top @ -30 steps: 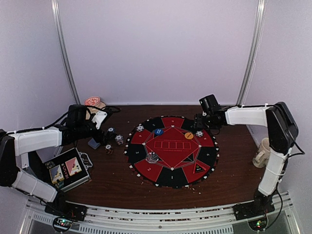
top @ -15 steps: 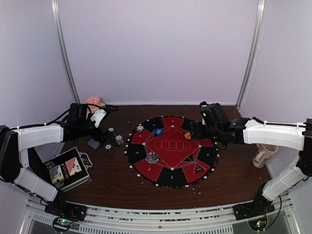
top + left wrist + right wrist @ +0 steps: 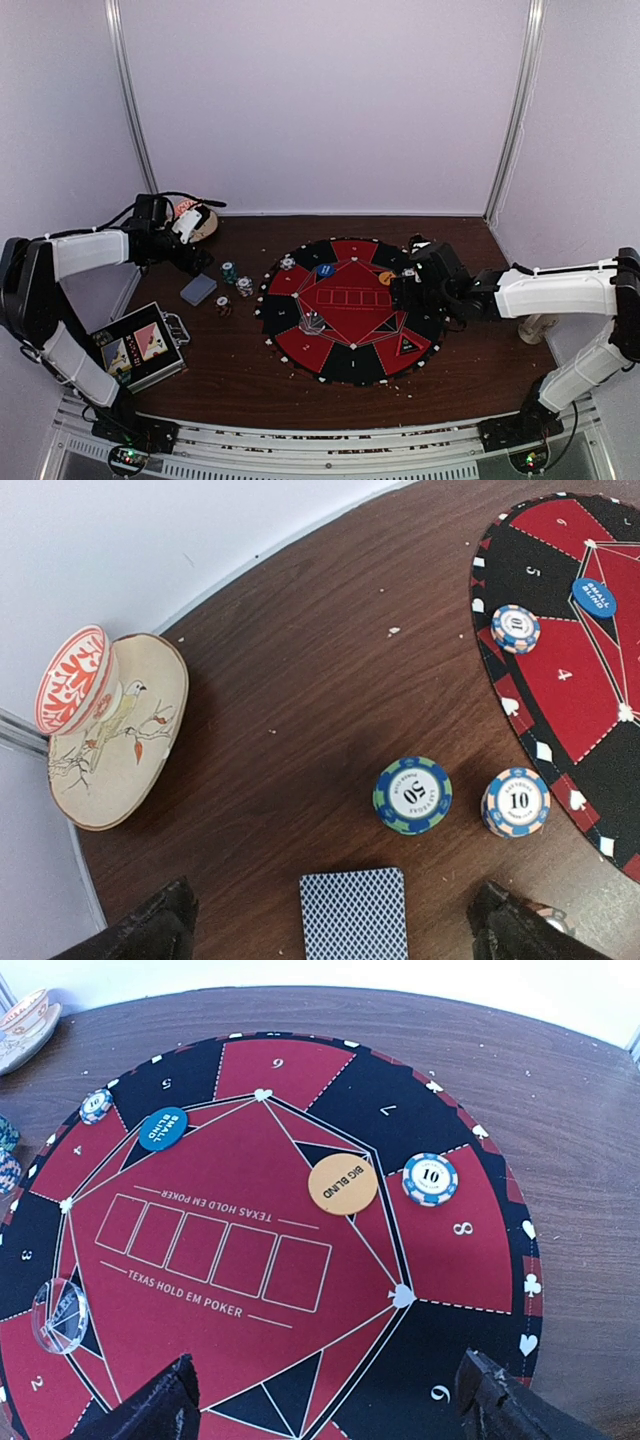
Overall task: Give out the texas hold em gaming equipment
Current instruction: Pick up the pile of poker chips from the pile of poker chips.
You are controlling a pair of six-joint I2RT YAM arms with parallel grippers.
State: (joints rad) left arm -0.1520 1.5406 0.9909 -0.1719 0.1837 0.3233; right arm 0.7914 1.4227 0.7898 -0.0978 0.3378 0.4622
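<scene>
I should next move my left gripper to the top of the 10 chip stack [image 3: 244, 283] [image 3: 517, 800], between the 50 chip stack and the poker mat, and close it there.
A round red-and-black poker mat [image 3: 352, 310] lies mid-table. On it are a blue small-blind button [image 3: 163, 1128], an orange big-blind button [image 3: 342, 1184], a striped 10 chip [image 3: 430, 1179] at seat 8, another chip [image 3: 96, 1106] at seat 4 and a clear disc [image 3: 58, 1315]. Left of the mat lie a blue-backed card deck [image 3: 354, 913], a blue-green 50 chip stack [image 3: 413, 795] and a 10 chip stack [image 3: 516, 802]. My left gripper [image 3: 335, 935] is open and empty above the deck. My right gripper [image 3: 325, 1405] is open and empty over the mat's right part.
A painted saucer with an orange-patterned cup [image 3: 110, 720] sits at the back left by the wall. A metal case with card pictures [image 3: 138, 347] lies at the front left. A beige mug [image 3: 538, 325] stands at the right, partly behind my right arm.
My right arm swung from the mat's far edge toward the near right of the mat. My left gripper drew back toward the far left, uncovering the card deck.
</scene>
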